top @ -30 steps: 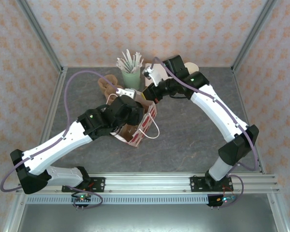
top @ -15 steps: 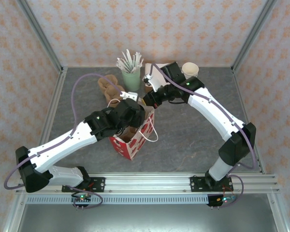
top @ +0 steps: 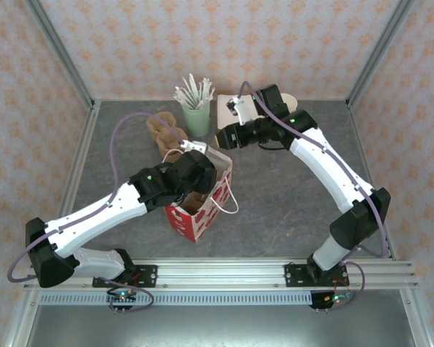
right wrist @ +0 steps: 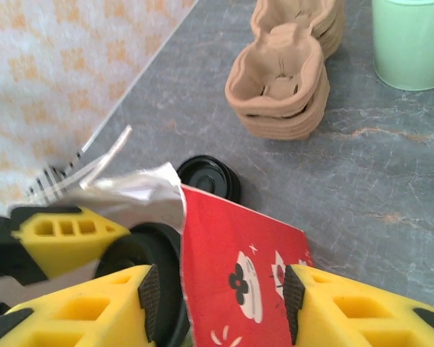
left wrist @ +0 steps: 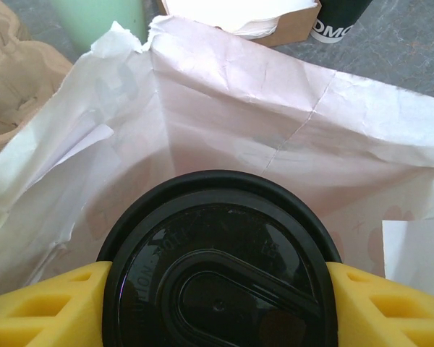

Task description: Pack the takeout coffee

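Note:
The red side of the bag stands close against the coffee's black lid, so the robot's right gripper should pinch the red side's rim (top: 228,169) and pull it away before the coffee goes down.
The takeout coffee's black lid (left wrist: 217,267) sits between the yellow fingers (left wrist: 50,307) of my left gripper (left wrist: 217,296), which is shut on it. The cup's body is hidden below the lid. It hangs inside the red paper bag (top: 197,218), whose white inner walls (left wrist: 275,130) rise around it. In the top view the left gripper (top: 195,182) is at the bag's mouth. My right gripper (right wrist: 220,300) stands open astride the bag's red wall (right wrist: 239,260), its pads (right wrist: 148,300) off the paper. That gripper (top: 222,138) is at the bag's far rim.
A pale green cup of white sticks (top: 197,116) and stacked cardboard cup carriers (top: 165,130) stand behind the bag. A loose black lid (right wrist: 210,177) lies on the table beside the bag. A napkin box (left wrist: 275,22) and a dark cup (left wrist: 340,18) are further back.
The bag has gone from tilted to upright, with the left gripper and coffee now in its mouth. The right gripper, shut on the bag's rim before, has opened.

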`<state>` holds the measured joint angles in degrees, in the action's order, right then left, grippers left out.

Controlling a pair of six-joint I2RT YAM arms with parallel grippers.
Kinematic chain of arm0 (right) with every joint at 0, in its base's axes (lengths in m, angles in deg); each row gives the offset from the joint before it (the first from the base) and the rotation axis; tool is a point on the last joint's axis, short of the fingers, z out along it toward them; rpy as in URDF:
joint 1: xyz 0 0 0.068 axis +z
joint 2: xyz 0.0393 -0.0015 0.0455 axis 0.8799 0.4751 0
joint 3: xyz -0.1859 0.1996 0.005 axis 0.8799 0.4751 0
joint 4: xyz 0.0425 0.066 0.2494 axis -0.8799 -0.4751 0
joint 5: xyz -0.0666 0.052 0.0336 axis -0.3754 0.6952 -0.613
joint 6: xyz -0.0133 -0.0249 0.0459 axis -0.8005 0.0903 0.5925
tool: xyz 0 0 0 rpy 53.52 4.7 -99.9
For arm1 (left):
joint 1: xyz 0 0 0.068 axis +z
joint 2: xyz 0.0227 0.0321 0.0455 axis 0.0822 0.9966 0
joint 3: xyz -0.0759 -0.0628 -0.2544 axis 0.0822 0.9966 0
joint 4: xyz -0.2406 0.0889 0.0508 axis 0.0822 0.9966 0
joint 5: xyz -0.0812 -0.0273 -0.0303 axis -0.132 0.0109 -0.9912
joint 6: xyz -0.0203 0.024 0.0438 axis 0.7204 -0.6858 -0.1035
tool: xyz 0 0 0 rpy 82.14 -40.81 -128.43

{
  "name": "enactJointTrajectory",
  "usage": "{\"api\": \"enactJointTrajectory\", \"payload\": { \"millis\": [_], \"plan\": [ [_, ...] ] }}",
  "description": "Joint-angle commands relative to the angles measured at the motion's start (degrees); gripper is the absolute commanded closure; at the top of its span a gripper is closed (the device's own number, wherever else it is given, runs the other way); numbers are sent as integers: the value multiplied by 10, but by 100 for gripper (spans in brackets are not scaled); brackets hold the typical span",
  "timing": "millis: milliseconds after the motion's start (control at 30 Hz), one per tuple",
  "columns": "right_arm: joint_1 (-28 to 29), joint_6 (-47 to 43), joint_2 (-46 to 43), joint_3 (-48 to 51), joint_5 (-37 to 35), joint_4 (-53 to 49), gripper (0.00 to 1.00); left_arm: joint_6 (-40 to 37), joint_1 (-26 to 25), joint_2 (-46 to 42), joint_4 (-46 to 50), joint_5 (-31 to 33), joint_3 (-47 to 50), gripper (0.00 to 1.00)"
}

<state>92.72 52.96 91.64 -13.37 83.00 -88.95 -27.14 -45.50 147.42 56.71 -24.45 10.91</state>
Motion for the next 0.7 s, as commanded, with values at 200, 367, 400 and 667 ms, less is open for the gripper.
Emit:
{"api": "enactJointTrajectory", "payload": {
  "millis": [200,367,400,667],
  "plan": [
    [32,29,6,-49,-5,-125,42,8,5,-2,7,17,12,37],
    [43,-20,-5,2,-45,-117,38,2,6,-4,12,16,9,37],
    [43,-23,-6,7,-63,-111,38,0,7,-4,14,15,9,37],
    [46,-67,18,9,-91,-118,33,0,12,-5,13,8,12,37]
  ]
}}
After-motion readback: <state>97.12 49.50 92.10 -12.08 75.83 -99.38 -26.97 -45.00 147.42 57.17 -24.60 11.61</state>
